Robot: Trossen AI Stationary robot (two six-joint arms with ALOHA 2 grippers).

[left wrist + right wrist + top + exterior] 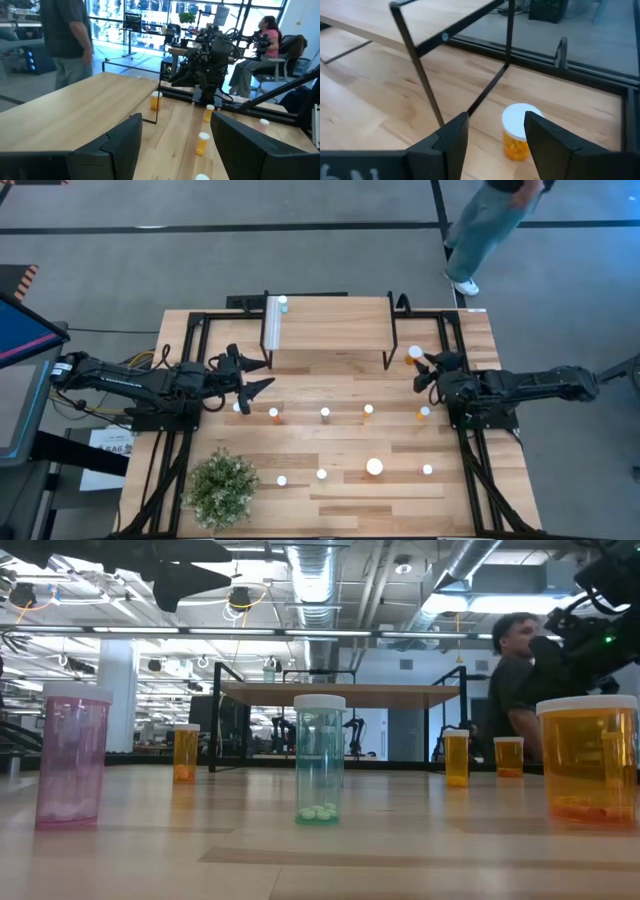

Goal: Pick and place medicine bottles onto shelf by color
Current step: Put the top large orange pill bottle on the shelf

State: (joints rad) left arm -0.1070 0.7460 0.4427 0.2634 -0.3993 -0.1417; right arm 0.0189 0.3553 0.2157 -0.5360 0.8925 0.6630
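The robot's right gripper will close on the body of the orange bottle (409, 360) (514, 142) next to the shelf's black legs, just below the bottle's white cap.
Small white-capped medicine bottles stand upright on their bases across the table (330, 442): orange ones (273, 413), a larger one (374, 467), a pink one (70, 755) and a blue-green one (320, 755). The shelf (330, 330), a wood plank on black legs, stands at the far middle with one bottle (283, 302) on its far left corner. My left gripper (255, 372) hangs open in the air at the shelf's near left corner. My right gripper (496, 117) is open and up at about shelf height by the shelf's right legs, its fingers short of an orange bottle (519, 132) and apart from it.
A bushy green plant (222, 488) stands at the table's near left corner. The shelf's thin black legs (420, 65) stand just left of my right gripper. A person (490, 230) walks on the floor beyond the table's far right corner. A screen (20, 340) is off the left edge.
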